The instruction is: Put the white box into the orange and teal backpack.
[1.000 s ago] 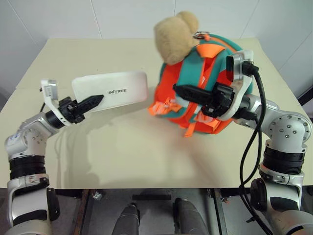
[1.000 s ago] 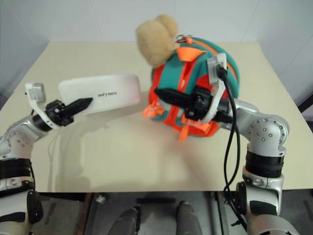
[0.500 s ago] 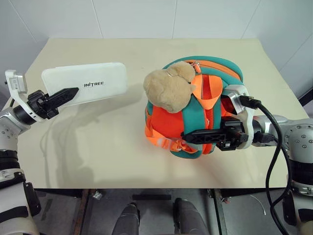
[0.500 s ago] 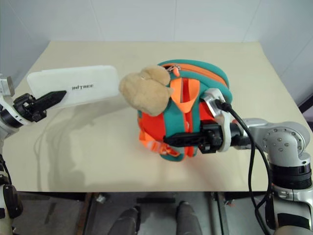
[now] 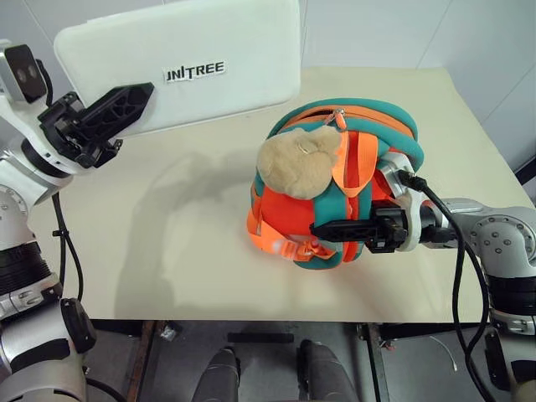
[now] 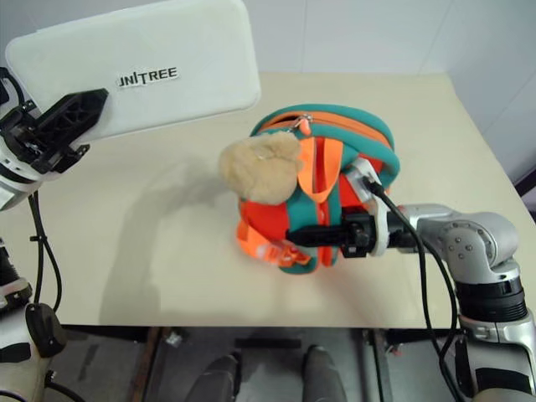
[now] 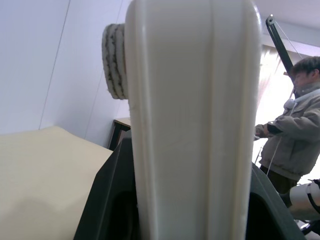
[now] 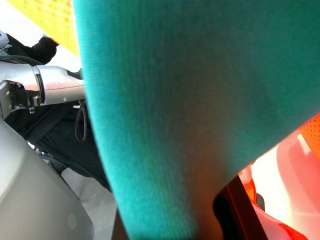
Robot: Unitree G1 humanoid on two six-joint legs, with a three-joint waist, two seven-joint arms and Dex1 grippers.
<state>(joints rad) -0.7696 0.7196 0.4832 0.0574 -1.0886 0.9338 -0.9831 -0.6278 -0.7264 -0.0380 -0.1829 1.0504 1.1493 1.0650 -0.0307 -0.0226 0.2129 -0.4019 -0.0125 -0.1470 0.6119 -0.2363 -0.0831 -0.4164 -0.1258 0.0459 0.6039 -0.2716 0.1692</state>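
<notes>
My left gripper will let go of the white box inside the backpack's unzipped top opening (image 5: 315, 115), just behind the tan plush toy.
My left gripper (image 5: 134, 96) is shut on the near end of the white box (image 5: 193, 59), holding it high above the table's left side, its lettered face toward me. In the left wrist view the box's edge (image 7: 195, 100) stands between the two black fingers (image 7: 107, 200). The orange and teal backpack (image 5: 368, 134) stands on the table at centre right, with a tan plush toy (image 5: 297, 163) hanging on its front. Low on the backpack's front, my right gripper (image 5: 322, 228) points left, shut on a teal strap (image 8: 165, 110) of the backpack.
The beige table (image 5: 167, 251) has bare surface left of and in front of the backpack. Its right edge (image 5: 486, 142) runs close behind my right arm. A person (image 7: 295, 130) stands off in the room in the left wrist view.
My left arm has lifted the white box well up and toward the backpack. The backpack has come down from a raised tilt to stand on the table, and the plush toy has swung to its front.
</notes>
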